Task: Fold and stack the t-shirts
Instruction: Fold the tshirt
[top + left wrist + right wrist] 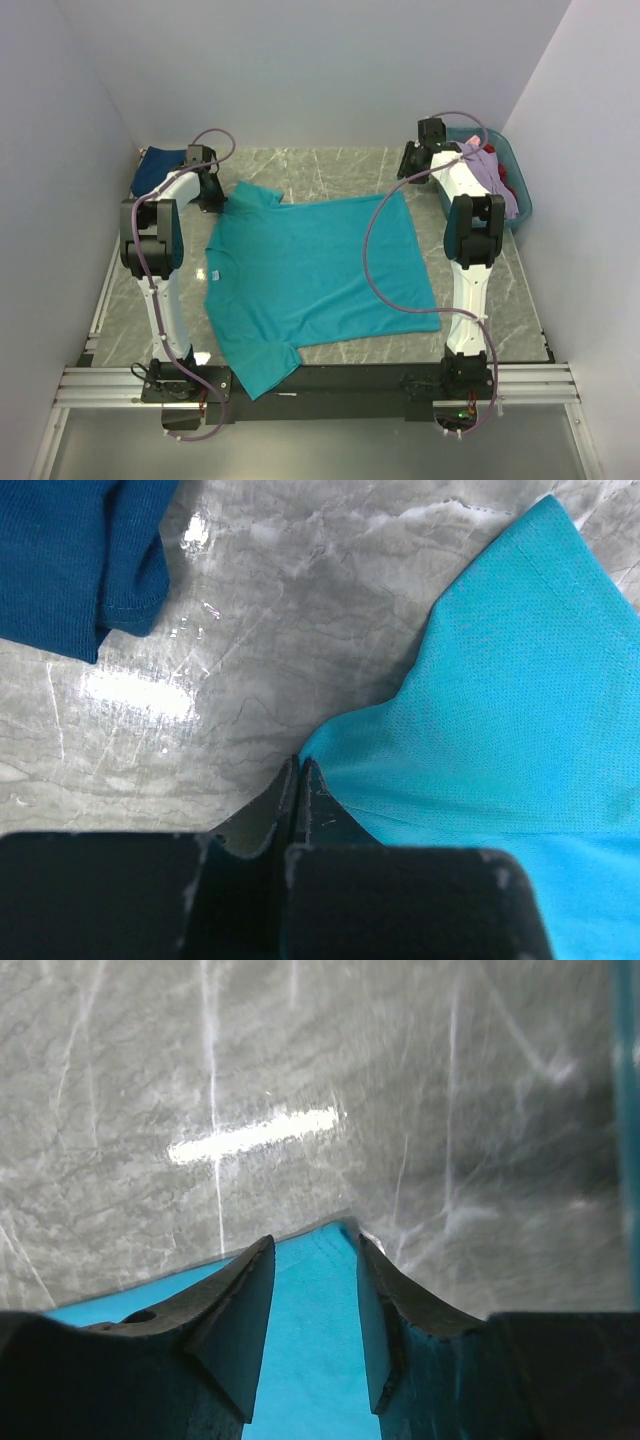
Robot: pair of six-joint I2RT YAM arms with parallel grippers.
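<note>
The teal t-shirt's hem corner lies loose at my open right gripper, so I should pinch the corner's tip (335, 1232) with my right gripper before both grippers fold the t-shirt's far edge over.
A teal t-shirt (310, 270) lies spread flat on the marble table. My left gripper (222, 200) is at its far left sleeve. In the left wrist view it (298, 768) is shut, and the teal cloth (500, 710) is drawn to a point at the fingertips. My right gripper (405, 178) is at the shirt's far right corner. In the right wrist view it (315, 1245) is open, its fingers astride the teal corner (310, 1340). A navy t-shirt (158, 166) lies folded at the far left and also shows in the left wrist view (70, 550).
A teal-blue plastic basket (521, 178) stands at the far right, holding a lavender shirt (490, 168) and a red one (503, 186). Its wall shows in the right wrist view (626, 1060). White walls close in the table on three sides.
</note>
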